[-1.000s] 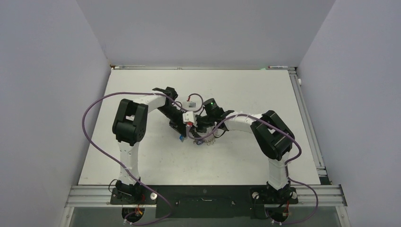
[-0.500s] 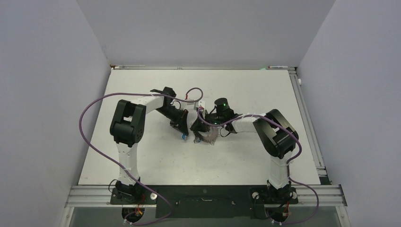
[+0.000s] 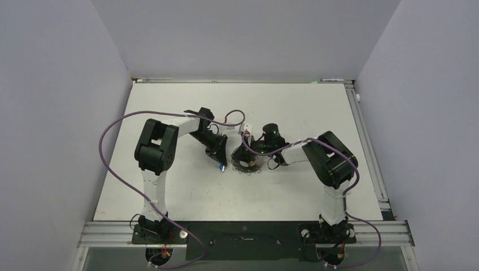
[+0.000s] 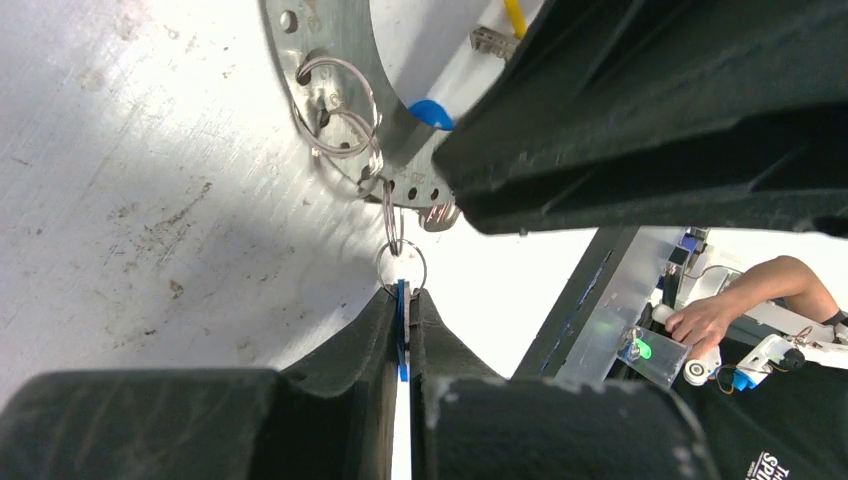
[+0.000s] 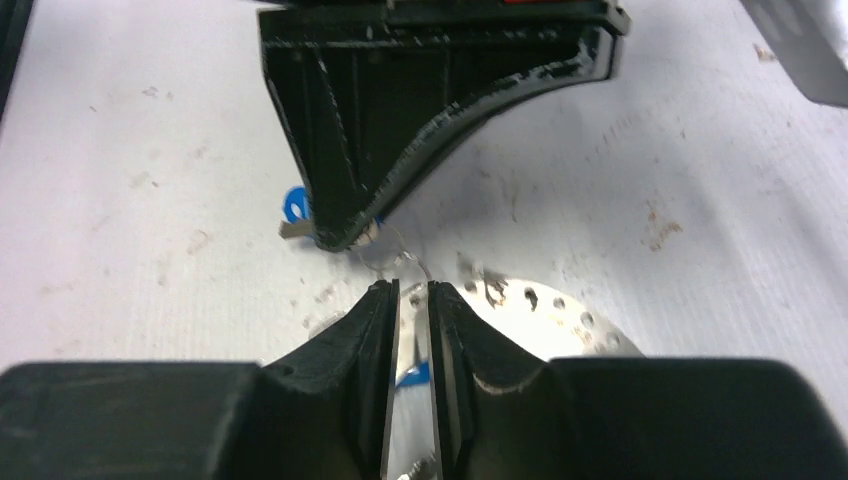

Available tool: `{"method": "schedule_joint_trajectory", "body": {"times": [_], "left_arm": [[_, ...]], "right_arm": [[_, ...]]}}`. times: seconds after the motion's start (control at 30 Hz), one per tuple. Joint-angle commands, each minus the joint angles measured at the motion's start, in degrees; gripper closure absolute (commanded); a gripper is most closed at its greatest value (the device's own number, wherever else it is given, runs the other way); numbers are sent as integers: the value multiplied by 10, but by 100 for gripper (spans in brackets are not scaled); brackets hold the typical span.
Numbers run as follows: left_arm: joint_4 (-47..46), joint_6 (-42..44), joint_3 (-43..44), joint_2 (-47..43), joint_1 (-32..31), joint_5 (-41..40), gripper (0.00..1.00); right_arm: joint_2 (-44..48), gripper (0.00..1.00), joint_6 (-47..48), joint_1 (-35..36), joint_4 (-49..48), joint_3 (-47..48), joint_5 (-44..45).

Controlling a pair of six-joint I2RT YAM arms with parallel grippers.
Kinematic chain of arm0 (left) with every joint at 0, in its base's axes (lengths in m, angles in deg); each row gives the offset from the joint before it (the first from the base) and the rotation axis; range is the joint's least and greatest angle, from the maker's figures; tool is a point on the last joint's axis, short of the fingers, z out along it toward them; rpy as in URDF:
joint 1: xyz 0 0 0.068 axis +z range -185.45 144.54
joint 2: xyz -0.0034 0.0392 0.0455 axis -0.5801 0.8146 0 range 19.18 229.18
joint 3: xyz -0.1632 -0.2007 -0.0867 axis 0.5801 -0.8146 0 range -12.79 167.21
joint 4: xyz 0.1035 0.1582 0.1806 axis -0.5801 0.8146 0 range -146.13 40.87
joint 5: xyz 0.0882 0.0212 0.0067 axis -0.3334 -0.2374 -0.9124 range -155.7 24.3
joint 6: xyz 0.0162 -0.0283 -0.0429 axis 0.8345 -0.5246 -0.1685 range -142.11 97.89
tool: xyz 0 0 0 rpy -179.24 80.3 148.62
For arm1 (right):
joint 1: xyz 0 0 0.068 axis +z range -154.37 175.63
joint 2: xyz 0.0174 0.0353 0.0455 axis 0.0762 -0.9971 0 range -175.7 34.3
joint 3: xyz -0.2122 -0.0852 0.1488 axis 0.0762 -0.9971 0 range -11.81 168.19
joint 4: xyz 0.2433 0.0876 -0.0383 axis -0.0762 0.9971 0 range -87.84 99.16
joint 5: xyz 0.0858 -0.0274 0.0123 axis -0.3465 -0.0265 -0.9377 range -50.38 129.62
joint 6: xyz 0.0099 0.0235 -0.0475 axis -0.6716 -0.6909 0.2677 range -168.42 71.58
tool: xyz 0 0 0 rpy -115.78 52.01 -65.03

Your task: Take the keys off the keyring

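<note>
The robot's right gripper is letting go of the keyring's band beyond the ring that links it to the key, so it should next turn and take that linking ring [image 4: 391, 216].
The keyring [image 4: 335, 60] is a flat silver band with holes, lying low over the white table. Small split rings hang from it. My left gripper [image 4: 402, 290] is shut on a blue-tagged key [image 4: 401, 330] whose small ring [image 4: 401, 265] links to the keyring. My right gripper [image 5: 411, 290] is opening at the keyring's band [image 5: 540, 310]. Another blue tag [image 4: 430, 112] and a yellow tag [image 4: 514, 15] lie by the band. In the top view both grippers, left [image 3: 221, 165] and right [image 3: 242, 160], meet at the keyring [image 3: 248, 168], tips almost touching.
The left gripper's black fingers [image 5: 380, 140] fill the space just in front of my right gripper. Purple cables loop over both arms [image 3: 113, 147]. The table [image 3: 294, 101] has walls on three sides and a metal rail at the near edge.
The right wrist has turned and moved sideways, with the keyring low over the table. The left gripper has shifted slightly right and nearer, still holding the blue-tagged key.
</note>
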Motion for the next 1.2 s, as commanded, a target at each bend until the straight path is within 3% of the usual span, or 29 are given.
{"method": "schedule_joint_trajectory", "body": {"times": [0.0, 0.23, 0.53, 1.17], "left_arm": [[-1, -5, 4, 15, -4, -16, 100], [-3, -5, 3, 19, -4, -21, 100], [-1, -2, -3, 11, -2, -22, 100], [-6, 4, -11, -13, -3, -28, 100]], "right_arm": [[34, 78, 103, -10, 68, 22, 13], [56, 64, 253, -6, 216, 49, 35], [61, 57, 403, 52, 335, 118, 68], [-24, 67, 632, 77, 575, 267, 113]]}}
